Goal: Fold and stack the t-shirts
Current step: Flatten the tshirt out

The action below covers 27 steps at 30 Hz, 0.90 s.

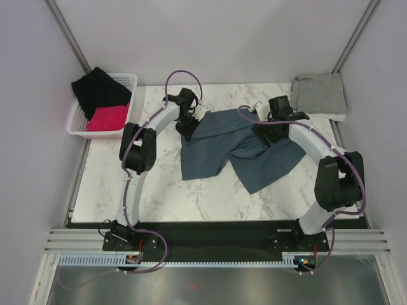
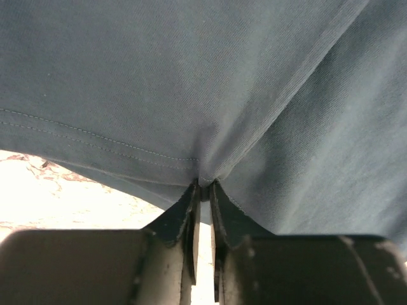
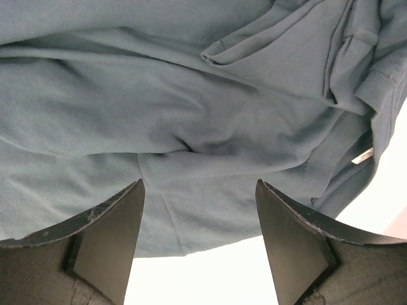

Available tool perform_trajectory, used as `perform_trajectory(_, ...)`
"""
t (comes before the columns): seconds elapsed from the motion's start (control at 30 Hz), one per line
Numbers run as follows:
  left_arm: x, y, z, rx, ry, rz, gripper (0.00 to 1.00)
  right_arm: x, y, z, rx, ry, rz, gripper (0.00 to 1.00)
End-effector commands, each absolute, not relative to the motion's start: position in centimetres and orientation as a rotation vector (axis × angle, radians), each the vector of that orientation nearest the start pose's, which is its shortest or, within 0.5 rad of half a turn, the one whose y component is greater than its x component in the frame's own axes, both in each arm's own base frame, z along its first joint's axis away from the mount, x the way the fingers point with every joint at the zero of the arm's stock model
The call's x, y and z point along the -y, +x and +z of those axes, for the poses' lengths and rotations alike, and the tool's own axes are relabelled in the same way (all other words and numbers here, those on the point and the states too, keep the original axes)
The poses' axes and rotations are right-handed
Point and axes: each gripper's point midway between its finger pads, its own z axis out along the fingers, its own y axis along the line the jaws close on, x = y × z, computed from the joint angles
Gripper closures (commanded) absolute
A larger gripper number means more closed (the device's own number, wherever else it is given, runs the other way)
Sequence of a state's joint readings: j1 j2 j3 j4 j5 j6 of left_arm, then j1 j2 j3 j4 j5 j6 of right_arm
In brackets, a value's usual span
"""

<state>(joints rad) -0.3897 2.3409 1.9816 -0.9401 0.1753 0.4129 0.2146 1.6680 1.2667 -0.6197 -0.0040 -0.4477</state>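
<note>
The dark slate-blue t-shirt should be grabbed next with my right gripper by the bunched fold (image 1: pixel 271 119) (image 3: pixel 332 96) near its white neck label, on the t-shirt's far side.
The dark slate-blue t-shirt (image 1: pixel 235 146) lies crumpled and partly doubled over in the middle of the marble table. My left gripper (image 1: pixel 189 129) is at its left far edge, shut on a pinch of the hem (image 2: pixel 205 181); the cloth fills the left wrist view. My right gripper (image 1: pixel 264 135) is over the shirt's right part, open, with blue cloth (image 3: pixel 191 127) under and beyond the fingers and a small white neck label (image 3: pixel 363 155) at the right. The light heather grey t-shirt (image 1: pixel 319 93) lies folded at the far right corner.
A white basket (image 1: pixel 121 129) with black and red cloth stands at the far left, on the table's corner. Grey walls close in on three sides. The table's front strip (image 1: pixel 191 203) shows bare marble.
</note>
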Motion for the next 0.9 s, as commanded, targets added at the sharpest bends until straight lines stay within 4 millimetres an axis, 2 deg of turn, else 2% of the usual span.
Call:
perform_trajectory(0.0, 20.0, 44.1, 2.6, -2.618, 1.144, -0.269, 0.87, -6.6, 40.7, 12.0, -2.392, -0.802, -0.113, 0.21)
perform_trajectory(0.1, 19.9, 44.0, 3.0, -2.618, 1.137, -0.272, 0.91, -5.3, 42.2, 12.6, -2.381, -0.739, -0.173, 0.21)
perform_trajectory(0.17, 19.7, 44.0, 3.5, -2.614, 1.134, -0.255, 0.94, -3.7, 43.6, 12.4, -2.392, -0.662, -0.200, 0.21)
perform_trajectory(0.2, 19.6, 43.9, 3.7, -2.610, 1.137, -0.251, 0.95, -3.0, 44.7, 13.3, -2.374, -0.622, -0.222, 0.21)
perform_trajectory(0.27, 18.9, 44.2, 4.3, -2.601, 1.138, -0.213, 0.97, -1.2, 46.0, 13.6, -2.368, -0.558, -0.261, 0.22)
perform_trajectory(0.33, 18.5, 44.4, 4.7, -2.586, 1.150, -0.184, 0.98, 0.0, 47.4, 13.3, -2.375, -0.526, -0.294, 0.22)
perform_trajectory(0.37, 18.3, 44.5, 4.9, -2.582, 1.149, -0.169, 0.98, 0.3, 47.9, 12.6, -2.389, -0.522, -0.298, 0.22)
perform_trajectory(0.4, 18.2, 44.6, 5.5, -2.569, 1.151, -0.163, 0.98, 0.5, 48.6, 13.1, -2.374, -0.511, -0.301, 0.22)
perform_trajectory(0.47, 18.2, 44.7, 6.0, -2.559, 1.148, -0.153, 0.98, 1.1, 49.3, 12.4, -2.389, -0.504, -0.307, 0.22)
perform_trajectory(0.63, 18.3, 45.0, 6.9, -2.541, 1.129, -0.154, 0.98, 0.8, 50.7, 12.1, -2.383, -0.519, -0.299, 0.24)
perform_trajectory(0.7, 18.2, 45.1, 6.9, -2.543, 1.117, -0.149, 0.98, -0.3, 51.0, 12.5, -2.367, -0.540, -0.218, 0.33)
perform_trajectory(0.77, 18.4, 45.0, 7.1, -2.543, 1.110, -0.157, 0.98, -2.1, 50.8, 12.8, -2.354, -0.558, -0.115, 0.35)
perform_trajectory(0.87, 18.5, 45.0, 7.3, -2.542, 1.100, -0.167, 0.98, -3.5, 50.2, 11.6, -2.381, -0.606, -0.074, 0.36)
